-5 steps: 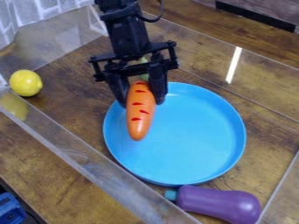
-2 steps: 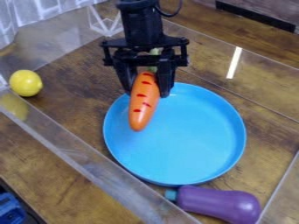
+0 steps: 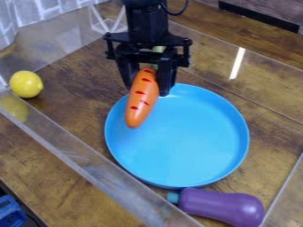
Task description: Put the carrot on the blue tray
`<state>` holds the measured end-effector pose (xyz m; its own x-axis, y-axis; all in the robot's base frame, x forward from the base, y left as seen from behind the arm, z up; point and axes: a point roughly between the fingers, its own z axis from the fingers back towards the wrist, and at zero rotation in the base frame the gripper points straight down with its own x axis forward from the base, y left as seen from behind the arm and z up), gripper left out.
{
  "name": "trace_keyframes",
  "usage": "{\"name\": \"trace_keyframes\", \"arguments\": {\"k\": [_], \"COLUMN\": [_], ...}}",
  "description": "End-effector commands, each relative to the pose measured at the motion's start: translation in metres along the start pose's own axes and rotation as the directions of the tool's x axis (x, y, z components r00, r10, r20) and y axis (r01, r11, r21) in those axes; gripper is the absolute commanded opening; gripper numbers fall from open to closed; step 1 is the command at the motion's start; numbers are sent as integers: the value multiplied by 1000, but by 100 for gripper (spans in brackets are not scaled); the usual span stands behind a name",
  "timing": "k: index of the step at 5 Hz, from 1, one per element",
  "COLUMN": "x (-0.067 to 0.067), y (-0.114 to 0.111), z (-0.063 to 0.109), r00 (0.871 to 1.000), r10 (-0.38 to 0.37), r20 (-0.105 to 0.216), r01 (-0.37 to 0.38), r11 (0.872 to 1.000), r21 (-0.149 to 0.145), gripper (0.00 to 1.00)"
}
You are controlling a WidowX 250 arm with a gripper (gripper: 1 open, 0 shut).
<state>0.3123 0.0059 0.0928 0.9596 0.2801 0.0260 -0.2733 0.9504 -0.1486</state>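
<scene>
My gripper will release the carrot on the blue tray's far rim [image 3: 143, 100], on the side of the tray that is toward the yellow lemon.
The orange carrot [image 3: 141, 98] with dark groove marks hangs tip-down in the air, held at its upper end by my black gripper [image 3: 147, 76], which is shut on it. Its green top is partly hidden between the fingers. The carrot hovers over the upper left part of the round blue tray [image 3: 196, 142], which lies on the wooden table. The carrot's tip is above the tray's left part and does not touch it.
A yellow lemon [image 3: 25, 84] sits at the far left. A purple eggplant [image 3: 222, 207] lies just past the tray's front edge. Clear acrylic walls [image 3: 71, 155] fence the work area on the left and front.
The gripper has risen and shifted slightly right with the carrot, which now hangs higher above the tray's left part.
</scene>
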Motion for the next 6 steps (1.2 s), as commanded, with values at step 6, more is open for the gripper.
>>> {"name": "trace_keyframes", "arguments": {"k": [6], "x": [33], "y": [2], "z": [-8], "r00": [982], "r10": [-156], "r20": [109], "r01": [147], "r11": [985], "r21": [88], "gripper": [0]}}
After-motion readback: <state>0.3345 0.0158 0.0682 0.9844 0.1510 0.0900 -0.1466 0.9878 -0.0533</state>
